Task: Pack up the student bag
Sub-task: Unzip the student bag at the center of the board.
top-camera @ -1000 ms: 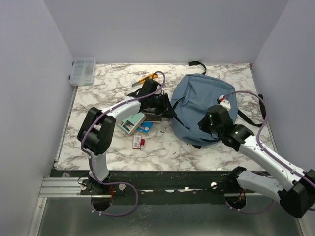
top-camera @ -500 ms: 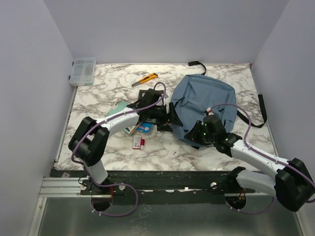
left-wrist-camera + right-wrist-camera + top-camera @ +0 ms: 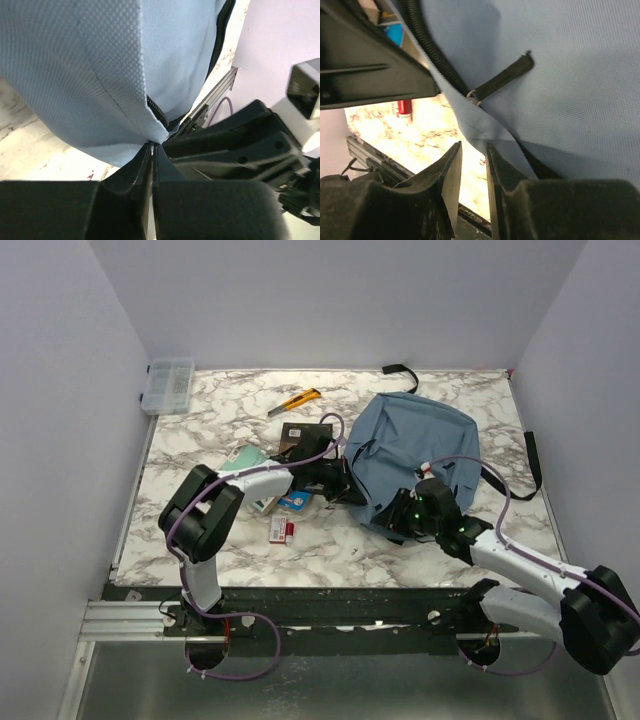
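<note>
The robot's left gripper pinches only the very tip of the bag's corner, so it should open its fingers and grip the fabric deeper (image 3: 148, 123) next to the bag's zipper.
The student bag (image 3: 415, 450) is a dusty-blue backpack lying at the right middle of the marble table. My left gripper (image 3: 350, 492) is at the bag's near-left edge. In the left wrist view the jaws (image 3: 151, 146) are shut on a corner of blue fabric (image 3: 100, 65) beside a dark zipper line (image 3: 157, 112). My right gripper (image 3: 393, 523) is at the bag's near edge. In the right wrist view it (image 3: 474, 150) is open by a narrow gap, with a fold of the bag's fabric (image 3: 560, 75) just past its tips. A black zipper pull (image 3: 505, 77) lies above it.
Left of the bag lie a dark notebook (image 3: 305, 433), a teal book (image 3: 240, 458), a blue card (image 3: 295, 502) and a red item (image 3: 281, 530). A yellow utility knife (image 3: 298, 400) lies further back. A clear plastic box (image 3: 168, 385) stands at the back-left corner. Black straps (image 3: 530, 465) trail right.
My left gripper has moved from the far-left side of the bag to its near-left edge. My right gripper has come down off the bag to its near edge. The bag's outline has shifted.
</note>
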Robot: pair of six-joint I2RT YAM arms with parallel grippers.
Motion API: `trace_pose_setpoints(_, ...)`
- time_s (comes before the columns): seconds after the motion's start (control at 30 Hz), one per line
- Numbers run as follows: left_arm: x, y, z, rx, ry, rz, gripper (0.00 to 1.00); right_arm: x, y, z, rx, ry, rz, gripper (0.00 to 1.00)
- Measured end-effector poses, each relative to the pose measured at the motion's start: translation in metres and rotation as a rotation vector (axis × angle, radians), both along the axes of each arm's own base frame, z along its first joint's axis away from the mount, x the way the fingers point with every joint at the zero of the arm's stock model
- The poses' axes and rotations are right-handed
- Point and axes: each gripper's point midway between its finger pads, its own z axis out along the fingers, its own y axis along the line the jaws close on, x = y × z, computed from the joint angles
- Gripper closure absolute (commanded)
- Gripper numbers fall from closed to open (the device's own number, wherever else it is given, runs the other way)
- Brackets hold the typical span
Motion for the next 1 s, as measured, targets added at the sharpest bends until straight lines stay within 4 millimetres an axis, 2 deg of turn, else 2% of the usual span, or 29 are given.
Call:
trace_pose_setpoints(0.1, 0.001, -0.001, -0.001, -0.014, -0.028, -0.006, 1.00, 0.005, -0.002, 0.020, 0.013, -0.030, -0.028, 0.50)
trace_pose_setpoints(0.23, -0.006, 0.005, -0.012, -0.005, -0.028, -0.011, 1.00, 0.020, -0.003, 0.039, 0.027, -0.048, -0.106, 0.38)
trace_pose_setpoints(0.47, -0.016, 0.013, -0.023, 0.006, -0.018, -0.010, 1.00, 0.039, -0.018, 0.038, 0.086, 0.046, -0.339, 0.27)
trace_pose_setpoints(0.67, -0.019, 0.014, -0.025, 0.002, -0.023, -0.011, 1.00, 0.046, -0.019, 0.032, 0.140, 0.111, -0.450, 0.30)
trace_pose_setpoints(0.73, -0.020, 0.014, -0.025, -0.001, -0.025, -0.013, 0.86, 0.047, -0.018, 0.027, 0.147, 0.133, -0.466, 0.35)
trace_pose_setpoints(0.77, -0.021, 0.014, -0.025, -0.002, -0.025, -0.013, 0.75, 0.047, -0.018, 0.024, 0.150, 0.142, -0.473, 0.39)
trace_pose_setpoints(0.83, -0.026, 0.016, -0.022, -0.007, -0.025, -0.012, 0.56, 0.045, -0.017, 0.017, 0.154, 0.161, -0.479, 0.51)
trace_pose_setpoints(0.87, -0.029, 0.018, -0.018, -0.012, -0.028, -0.008, 0.48, 0.043, -0.017, 0.015, 0.157, 0.169, -0.478, 0.62)
trace_pose_setpoints(0.9, -0.031, 0.019, -0.015, -0.015, -0.028, -0.005, 0.43, 0.041, -0.016, 0.012, 0.164, 0.175, -0.474, 0.71)
trace_pose_setpoints(0.93, -0.033, 0.020, -0.008, -0.025, -0.034, 0.001, 0.37, 0.039, -0.016, 0.010, 0.173, 0.181, -0.469, 0.75)
trace_pose_setpoints(1.0, -0.033, 0.020, 0.005, -0.048, -0.048, 0.012, 0.28, 0.033, -0.012, 0.004, 0.202, 0.196, -0.450, 0.78)
